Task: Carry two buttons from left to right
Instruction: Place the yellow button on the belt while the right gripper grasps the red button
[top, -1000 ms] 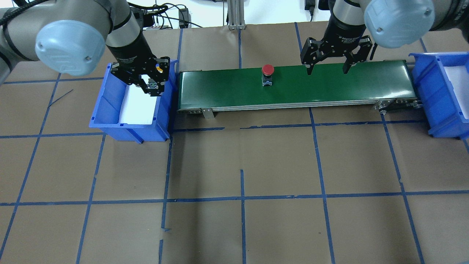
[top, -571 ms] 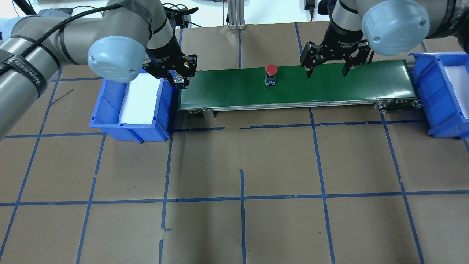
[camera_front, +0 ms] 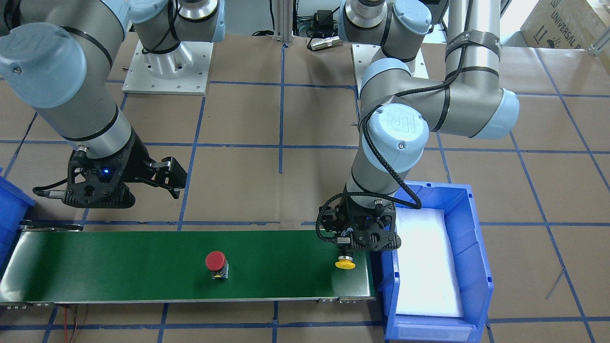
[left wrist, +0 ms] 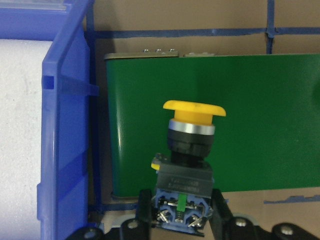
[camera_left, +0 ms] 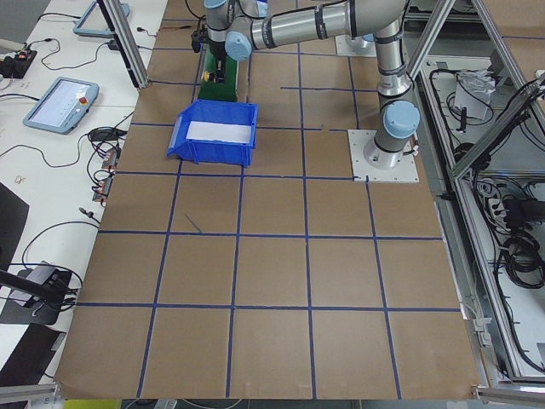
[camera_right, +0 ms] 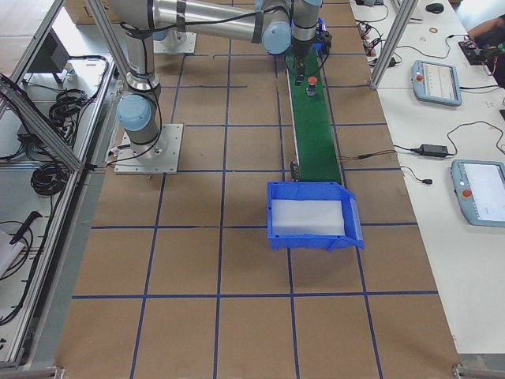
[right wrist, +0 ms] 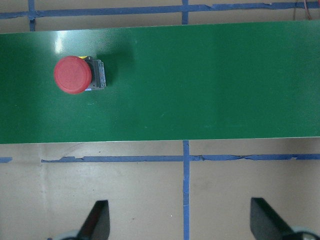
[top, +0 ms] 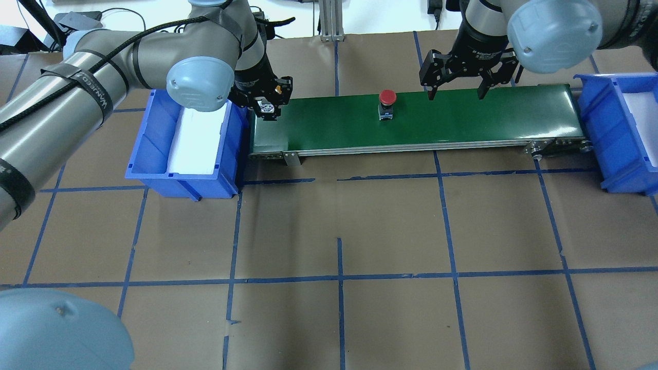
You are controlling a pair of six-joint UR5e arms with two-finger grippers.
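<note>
Next, my left gripper lets go of the yellow-capped button on the green belt's end [camera_front: 340,260] [left wrist: 175,149], beside the blue bin that has white padding.
The yellow-capped button [left wrist: 194,125] is held by its black-grey body in my left gripper [left wrist: 181,215], which is shut on it just above the left end of the green conveyor belt [top: 462,118]. In the front view the yellow cap [camera_front: 345,263] hangs below the left gripper [camera_front: 357,243], next to the blue bin [camera_front: 469,224] on the right. The red mushroom button [top: 387,97] stands upright on the belt and also shows in the right wrist view [right wrist: 73,75]. My right gripper [top: 455,92] is open and empty, hovering over the belt's far edge to the right of the red button.
The left blue bin [top: 154,133] with white padding sits against the belt's left end. A second blue bin [top: 596,123] stands at the belt's right end. Brown paper with blue tape lines covers the table [top: 339,231].
My left gripper has carried the yellow button rightward from over the left bin to over the belt's left end. The red button has drifted right along the belt. The right gripper has barely moved.
</note>
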